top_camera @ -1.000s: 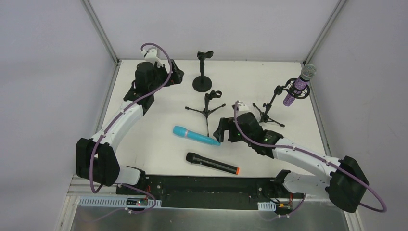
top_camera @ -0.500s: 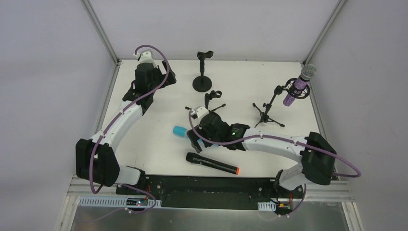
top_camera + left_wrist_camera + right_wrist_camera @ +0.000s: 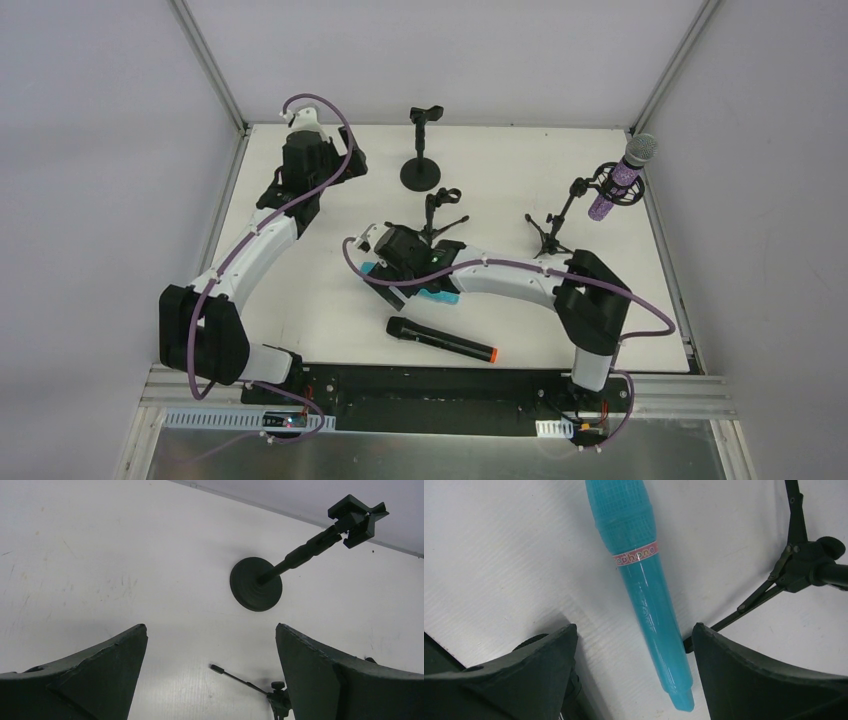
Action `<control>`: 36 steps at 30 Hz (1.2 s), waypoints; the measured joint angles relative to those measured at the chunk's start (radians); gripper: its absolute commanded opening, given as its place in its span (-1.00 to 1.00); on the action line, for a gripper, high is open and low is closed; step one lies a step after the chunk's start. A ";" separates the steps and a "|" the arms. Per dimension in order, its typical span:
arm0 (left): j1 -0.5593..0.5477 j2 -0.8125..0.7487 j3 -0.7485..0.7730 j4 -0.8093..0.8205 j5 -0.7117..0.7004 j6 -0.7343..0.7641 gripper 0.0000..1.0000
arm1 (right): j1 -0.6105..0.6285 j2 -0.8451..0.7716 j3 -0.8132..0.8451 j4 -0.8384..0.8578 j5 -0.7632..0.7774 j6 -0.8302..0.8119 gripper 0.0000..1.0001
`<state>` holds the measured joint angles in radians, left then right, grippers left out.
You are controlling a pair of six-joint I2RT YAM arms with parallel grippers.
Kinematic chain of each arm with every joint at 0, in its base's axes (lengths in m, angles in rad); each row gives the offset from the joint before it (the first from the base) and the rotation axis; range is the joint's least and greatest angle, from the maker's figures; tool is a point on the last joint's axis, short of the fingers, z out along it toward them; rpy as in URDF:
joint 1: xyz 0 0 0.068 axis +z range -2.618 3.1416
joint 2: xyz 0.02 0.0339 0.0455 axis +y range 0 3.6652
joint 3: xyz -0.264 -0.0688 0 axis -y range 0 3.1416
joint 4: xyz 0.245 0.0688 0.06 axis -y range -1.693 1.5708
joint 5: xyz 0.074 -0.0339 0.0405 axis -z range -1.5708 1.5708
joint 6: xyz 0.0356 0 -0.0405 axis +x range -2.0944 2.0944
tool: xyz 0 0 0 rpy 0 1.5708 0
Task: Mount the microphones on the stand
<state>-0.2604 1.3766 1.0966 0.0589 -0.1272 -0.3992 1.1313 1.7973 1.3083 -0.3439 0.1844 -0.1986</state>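
Observation:
The tripod stand's leg reaches between the robot's fingers beside the turquoise microphone's handle, so next the right gripper grips the handle closer to the microphone's pink band [image 3: 644,582].
The turquoise microphone [image 3: 646,595] lies flat on the white table, mostly hidden under my right wrist in the top view [image 3: 441,295]. My right gripper [image 3: 634,635] is open and hangs over it, its jaws either side of the handle, not touching. The black microphone [image 3: 441,340] with the orange end ring lies nearer the front. The glittery purple microphone [image 3: 622,178] sits in the clip of the right tripod stand [image 3: 556,232]. My left gripper [image 3: 211,635] is open and empty at the far left, above bare table.
A round-base stand [image 3: 421,160] with an empty clip stands at the back; it also shows in the left wrist view [image 3: 256,584]. A small tripod stand [image 3: 435,218] with an empty clip stands mid-table, one leg beside the turquoise microphone [image 3: 744,605].
My right arm has swung left from beside the right tripod to over the turquoise microphone. My left gripper shifted slightly at the far left.

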 measured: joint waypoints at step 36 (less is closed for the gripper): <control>0.000 0.013 0.000 0.000 0.067 -0.002 0.99 | -0.154 0.330 0.325 -0.233 -0.224 0.037 -0.32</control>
<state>-0.2604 1.3895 1.0966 0.0586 -0.0601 -0.4011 0.9775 2.1273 1.6333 -0.5774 -0.0399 -0.1616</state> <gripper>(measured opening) 0.996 0.377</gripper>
